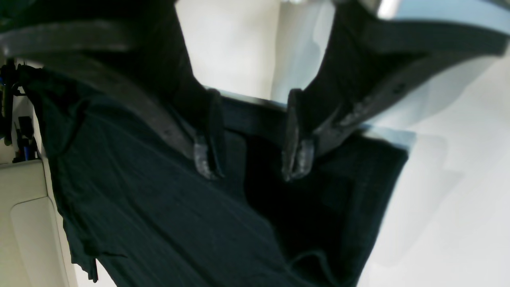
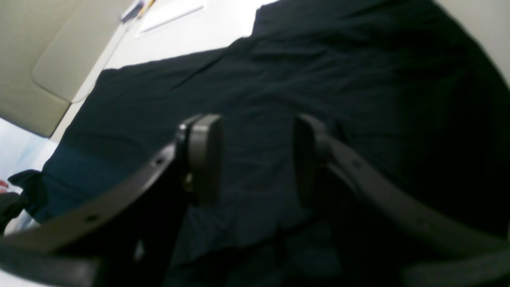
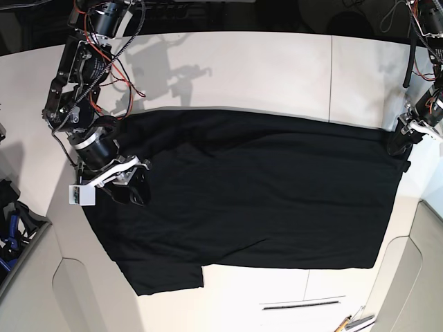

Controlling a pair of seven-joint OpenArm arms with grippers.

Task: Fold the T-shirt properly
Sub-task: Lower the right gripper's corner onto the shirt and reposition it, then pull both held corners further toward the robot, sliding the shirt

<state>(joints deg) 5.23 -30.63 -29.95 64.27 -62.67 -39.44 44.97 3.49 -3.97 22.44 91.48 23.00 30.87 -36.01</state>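
I can see creases running across the T-shirt near the edge closest to me, so I need to take that edge's end (image 3: 381, 131) with my left gripper and pull it taut with my right gripper.
The black T-shirt (image 3: 256, 194) lies spread flat on the white table (image 3: 242, 76), plain side up, with one sleeve at the front left (image 3: 166, 277). My right gripper (image 3: 131, 190) hovers over the shirt's left edge. In the right wrist view its fingers (image 2: 204, 155) stand apart above the cloth (image 2: 318, 71), holding nothing. My left gripper (image 3: 401, 142) is at the shirt's far right edge. In the left wrist view its fingertips (image 1: 207, 159) are spread over the dark cloth (image 1: 151, 199), close to the hem, gripping nothing.
A white sheet with a dark line (image 3: 301, 303) and some pencils (image 3: 354, 321) lie at the table's front edge. Beige panels flank the table at the lower left (image 3: 28, 277) and lower right (image 3: 422, 263). Blue clutter (image 3: 10, 228) sits off the left side.
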